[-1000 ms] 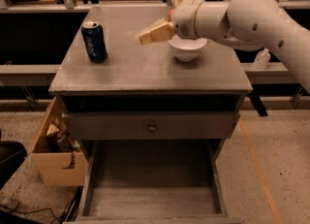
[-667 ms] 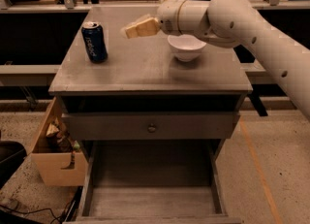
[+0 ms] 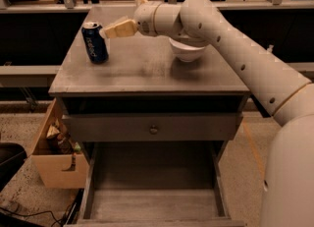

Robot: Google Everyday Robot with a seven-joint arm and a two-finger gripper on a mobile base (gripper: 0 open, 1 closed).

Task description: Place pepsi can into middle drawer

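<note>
I will close my gripper around the upper half (image 3: 95, 39) of the pepsi can, just below its silver top, to lift it for the middle drawer.
The pepsi can (image 3: 94, 42), dark blue with white lettering and a silver top, stands upright at the back left of the grey cabinet top (image 3: 147, 71). My gripper (image 3: 109, 30) reaches in from the right, level with the can's upper part, its tan tip right beside the rim; I cannot tell whether it touches. The middle drawer (image 3: 152, 205) is pulled out at the bottom of the view, with thin side walls and a bare streaky grey floor.
A white bowl (image 3: 188, 50) sits on the cabinet top under my arm. A closed grey drawer front with a round knob (image 3: 153, 129) is above the open drawer. A cardboard box (image 3: 58, 155) of items stands on the floor at the left.
My gripper has swung left across the cabinet top, from beside the bowl to right next to the can. The can has not moved.
</note>
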